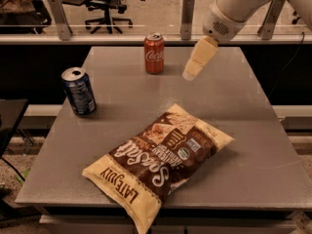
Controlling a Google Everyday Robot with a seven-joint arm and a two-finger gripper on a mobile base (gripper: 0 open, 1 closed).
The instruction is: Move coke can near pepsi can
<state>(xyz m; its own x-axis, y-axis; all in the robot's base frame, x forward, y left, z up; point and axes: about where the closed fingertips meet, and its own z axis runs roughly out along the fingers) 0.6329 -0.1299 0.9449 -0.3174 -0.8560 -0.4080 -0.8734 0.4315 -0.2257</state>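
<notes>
The robot's gripper should close around the upper half of the coke can [154, 47], because the can has to be carried over to the pepsi can.
The red coke can [154, 53] stands upright at the far middle of the grey table [243, 106]. The dark blue pepsi can [78, 90] stands upright near the table's left edge, well apart from the coke can. My gripper [191, 72] hangs from the white arm [234, 9] coming in from the upper right. It is just right of the coke can, a little above the table, and holds nothing.
A large brown and cream chip bag [158, 162] lies across the near middle of the table. A rail with metal posts [187, 13] runs behind the table. Office chairs [105, 6] stand beyond it.
</notes>
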